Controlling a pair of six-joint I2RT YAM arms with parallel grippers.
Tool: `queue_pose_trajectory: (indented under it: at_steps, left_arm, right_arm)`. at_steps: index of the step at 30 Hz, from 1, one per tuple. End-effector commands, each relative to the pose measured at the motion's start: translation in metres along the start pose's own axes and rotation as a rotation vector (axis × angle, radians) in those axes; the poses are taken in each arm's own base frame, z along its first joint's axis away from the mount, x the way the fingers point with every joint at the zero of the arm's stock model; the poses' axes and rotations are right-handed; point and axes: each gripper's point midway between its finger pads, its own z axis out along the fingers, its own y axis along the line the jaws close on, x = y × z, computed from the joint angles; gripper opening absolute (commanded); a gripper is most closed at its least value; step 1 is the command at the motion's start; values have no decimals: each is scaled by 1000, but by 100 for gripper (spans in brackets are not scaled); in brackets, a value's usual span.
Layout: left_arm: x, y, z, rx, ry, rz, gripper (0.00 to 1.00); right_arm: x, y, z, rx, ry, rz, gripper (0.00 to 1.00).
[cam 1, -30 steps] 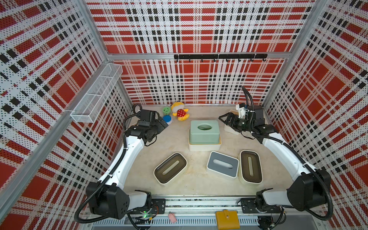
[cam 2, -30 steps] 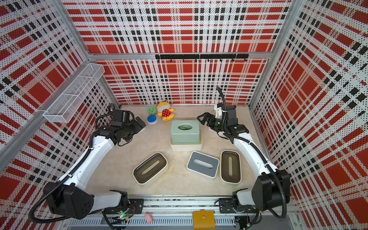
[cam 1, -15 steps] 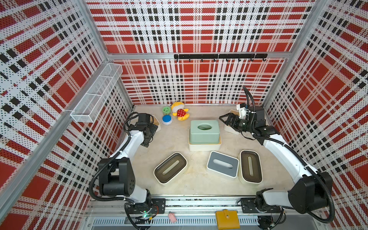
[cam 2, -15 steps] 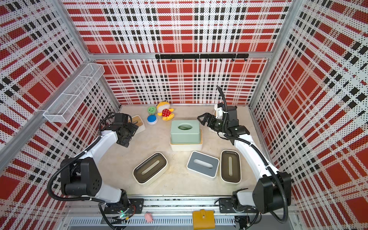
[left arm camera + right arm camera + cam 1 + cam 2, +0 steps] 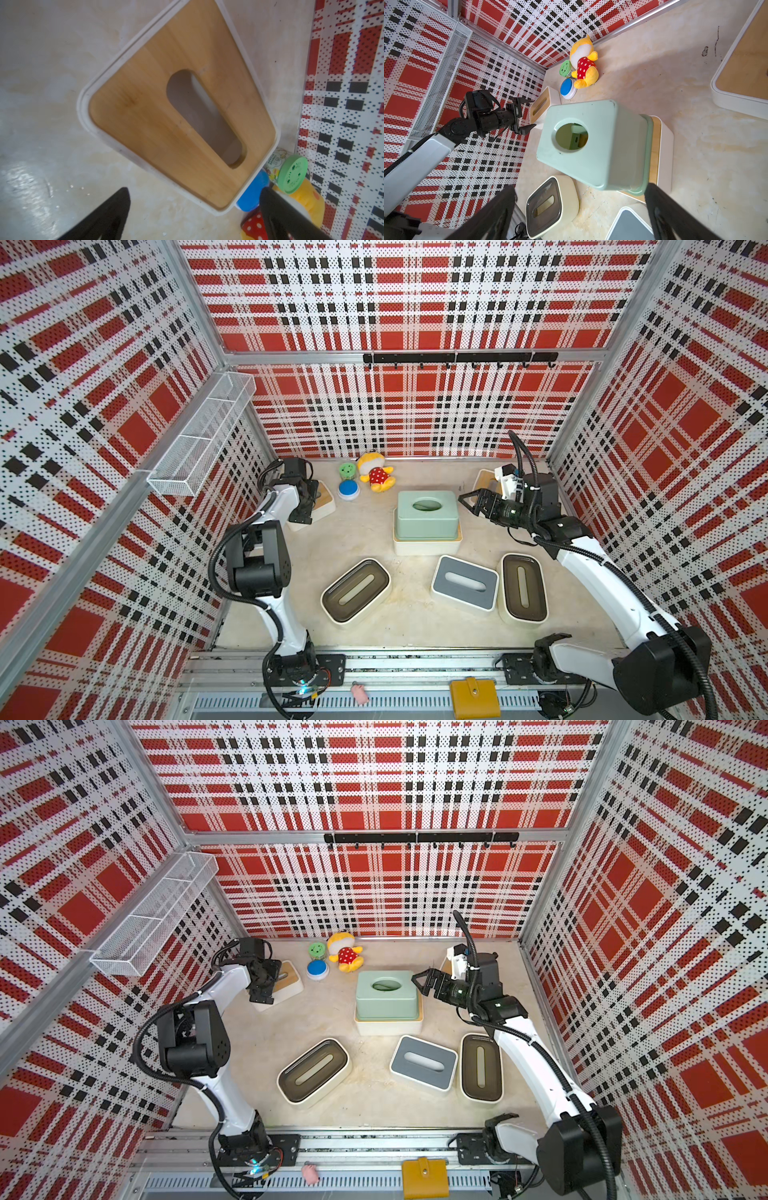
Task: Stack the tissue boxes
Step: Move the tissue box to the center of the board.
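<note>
The bamboo lid is on the white box beside the blue disc, and my left gripper will grab the near long side of the bamboo lid (image 5: 313, 510) (image 5: 172, 146), between slot and edge.
Several tissue boxes lie on the beige table. A pale-green box (image 5: 426, 514) sits on a white bamboo-lidded box (image 5: 428, 546) in the middle. My right gripper (image 5: 470, 504) (image 5: 580, 187) hangs open just right of this stack, holding nothing. My left gripper (image 5: 305, 506) (image 5: 194, 193) is open above a white bamboo-lidded box (image 5: 324, 502) (image 5: 178, 116) at the back left. Another bamboo-lidded box (image 5: 483, 481) stands behind the right gripper. Near the front lie two cream boxes with dark-brown lids (image 5: 355, 595) (image 5: 523, 593) and a grey-lidded box (image 5: 464, 583).
A yellow plush toy (image 5: 376, 475), a green disc (image 5: 347, 469) and a blue disc (image 5: 348, 489) sit at the back wall, close to the left box. A wire basket (image 5: 203, 439) hangs on the left wall. A yellow wallet (image 5: 473, 697) lies on the front rail.
The left arm has shifted, its elbow now farther back over the table, and its gripper has drawn slightly left over the back-left box. The right arm has barely moved.
</note>
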Motion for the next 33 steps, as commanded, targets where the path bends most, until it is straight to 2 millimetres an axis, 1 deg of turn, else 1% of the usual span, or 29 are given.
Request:
queue_pose_trajectory:
  at_steps: [1,5,10,16,22,24,26,29,33]
  left_arm:
    - [1,1,8,-41,17,-89,100]
    - [1,-2,18,-45,18,-137,98]
    - [0,8,26,-104,18,-186,94]
    - [-7,7,32,-110,5,-221,89]
    - [-5,7,41,-130,28,-231,85]
    - [-3,7,44,-133,42,-231,81]
    - [0,11,48,-148,53,-233,78]
    - [1,13,49,-153,55,-237,78]
    - [2,16,51,-162,64,-231,75]
  right_arm:
    - [4,-2,-8,23,-16,-38,100]
    - [5,-3,-11,31,-20,-40,100]
    - [8,-6,-10,36,-11,-31,100]
    - [9,-4,-11,32,-12,-33,100]
    - [11,-6,-11,39,-9,-34,100]
    - [12,-6,-11,39,-6,-31,100]
    - [12,-7,-12,43,-9,-31,100]
    - [13,-7,-13,44,-12,-33,100]
    - [14,-8,-13,46,-11,-29,100]
